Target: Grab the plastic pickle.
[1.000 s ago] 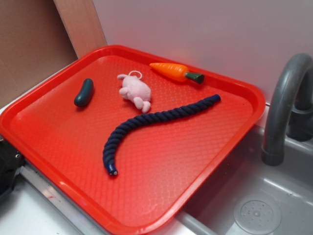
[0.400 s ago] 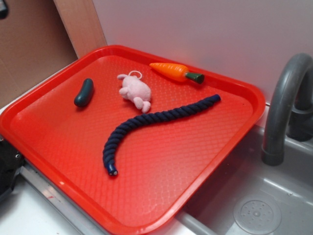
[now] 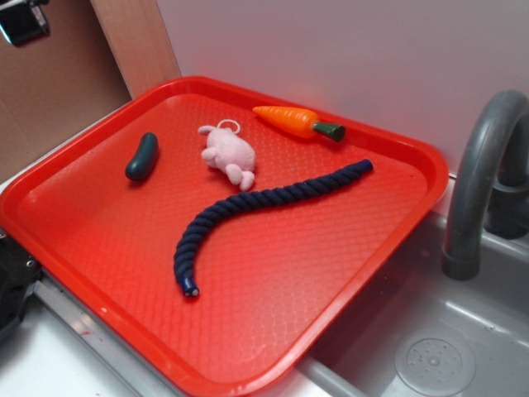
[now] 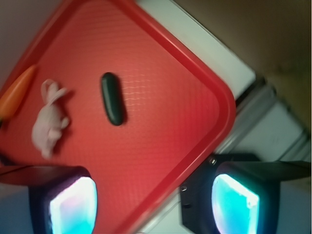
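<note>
The far end of the plastic pickle (image 3: 149, 141) (image 4: 109, 83), the end nearer the wooden board, is going to be gripped by my gripper.
The plastic pickle (image 3: 142, 156) is small, dark green and oblong. It lies on the left part of the red tray (image 3: 273, 347), apart from the other toys. In the wrist view the pickle (image 4: 111, 98) lies well ahead of my gripper (image 4: 153, 204). The jaws stand wide open with nothing between them, high above the tray's near-left rim. In the exterior view only a bit of the gripper (image 3: 23, 21) shows at the top left corner.
A pink plush toy (image 3: 228, 152), an orange carrot (image 3: 297, 121) and a long dark-blue rope (image 3: 264, 204) also lie on the tray. A grey faucet (image 3: 479, 174) and sink (image 3: 434, 347) stand at the right. A wooden board (image 3: 136, 41) leans behind.
The gripper has come into the exterior view at the top left corner, further in than before. The things on the tray have not moved.
</note>
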